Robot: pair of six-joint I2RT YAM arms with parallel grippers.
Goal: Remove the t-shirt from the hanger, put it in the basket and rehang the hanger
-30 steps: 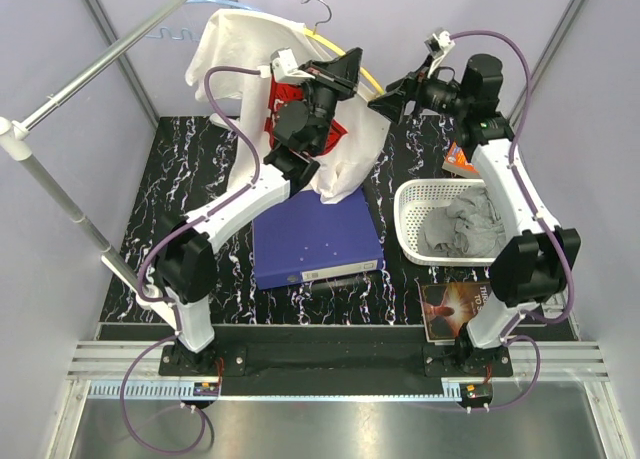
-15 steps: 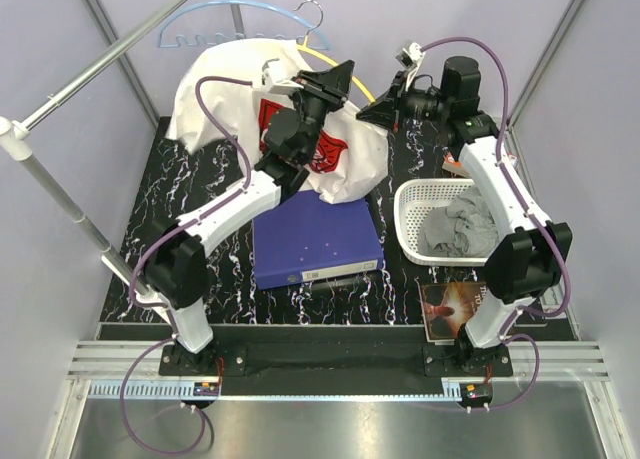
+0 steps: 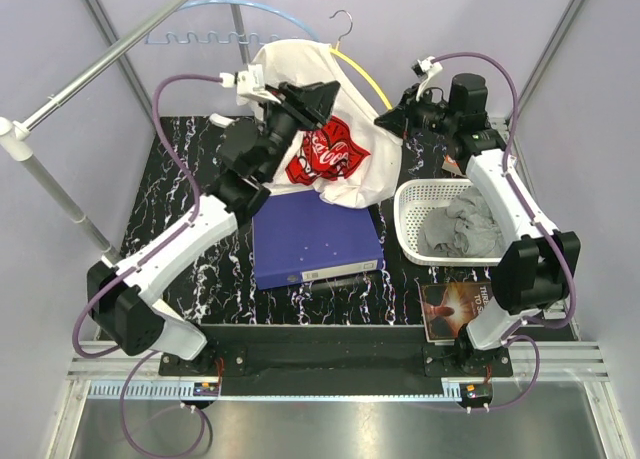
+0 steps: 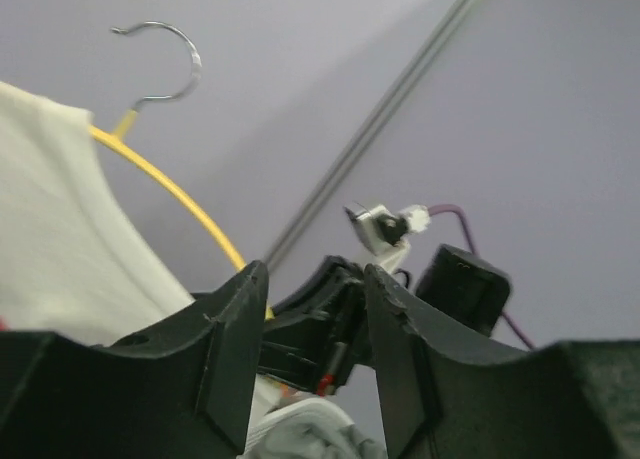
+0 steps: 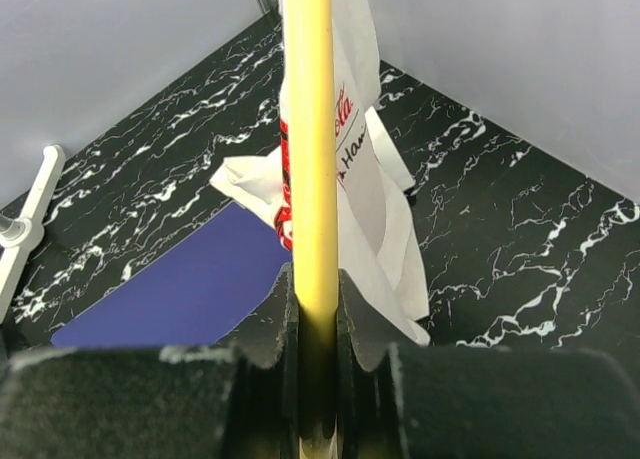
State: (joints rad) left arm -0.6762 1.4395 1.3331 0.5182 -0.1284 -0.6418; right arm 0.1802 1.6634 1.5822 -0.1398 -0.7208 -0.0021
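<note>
The hanger's yellow arm is in my right gripper where the t-shirt must go on, so my left gripper needs to grab the metal hook (image 3: pixel 348 21) before my right gripper opens.
The white t-shirt (image 3: pixel 345 179) with a red logo hangs bunched on the yellow hanger (image 3: pixel 362 76), whose metal hook (image 3: pixel 345 19) is free in the air. My right gripper (image 3: pixel 392 119) is shut on the hanger's yellow arm (image 5: pixel 310 129); the bar runs straight between its jaws (image 5: pixel 318 319), with the t-shirt (image 5: pixel 365 189) draped below. My left gripper (image 3: pixel 327 91) is beside the shirt's upper edge and open. Nothing lies between its fingers (image 4: pixel 310 324); the hanger (image 4: pixel 170 194) is to its right.
A blue binder (image 3: pixel 315 239) lies under the shirt. To the right stands a white basket (image 3: pixel 400 214) holding grey clothes, with a book (image 3: pixel 455 309) in front. A metal rail (image 3: pixel 100 59) with a light-blue hanger (image 3: pixel 250 7) crosses the back left.
My right gripper has closed on the yellow hanger. My left gripper has opened and let go of the shirt, swinging left. The shirt now hangs lower and further right.
</note>
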